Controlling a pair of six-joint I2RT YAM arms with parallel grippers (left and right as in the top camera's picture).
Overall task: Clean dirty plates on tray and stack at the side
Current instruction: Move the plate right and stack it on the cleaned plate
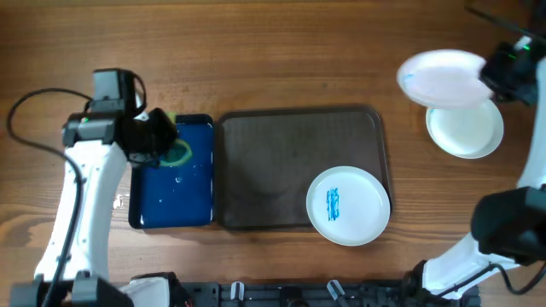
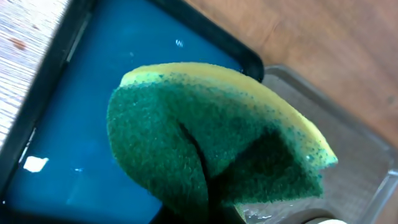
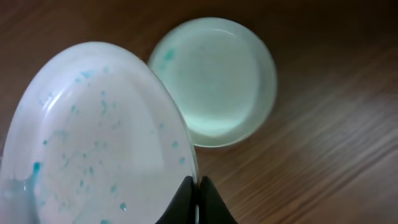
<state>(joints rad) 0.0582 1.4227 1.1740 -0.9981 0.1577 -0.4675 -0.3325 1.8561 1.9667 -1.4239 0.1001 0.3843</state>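
I need to let go of the speckled white plate with my right gripper on top of the clean white plate (image 1: 466,123) (image 3: 212,82) that lies on the wood.
My right gripper (image 1: 488,78) is shut on the rim of a white plate (image 1: 444,78) speckled with blue droplets (image 3: 93,143), held in the air above the table at the far right. Just below it a white plate (image 1: 467,130) lies on the wood (image 3: 217,81). A third white plate (image 1: 348,205) with a blue scribble sits in the front right corner of the dark grey-brown tray (image 1: 273,153). My left gripper (image 1: 158,136) is shut on a green and yellow sponge (image 2: 211,143) over the small blue tray (image 1: 175,192).
The glossy blue tray (image 2: 93,124) holds a film of water and stands against the left edge of the big tray. Bare wooden table lies behind both trays.
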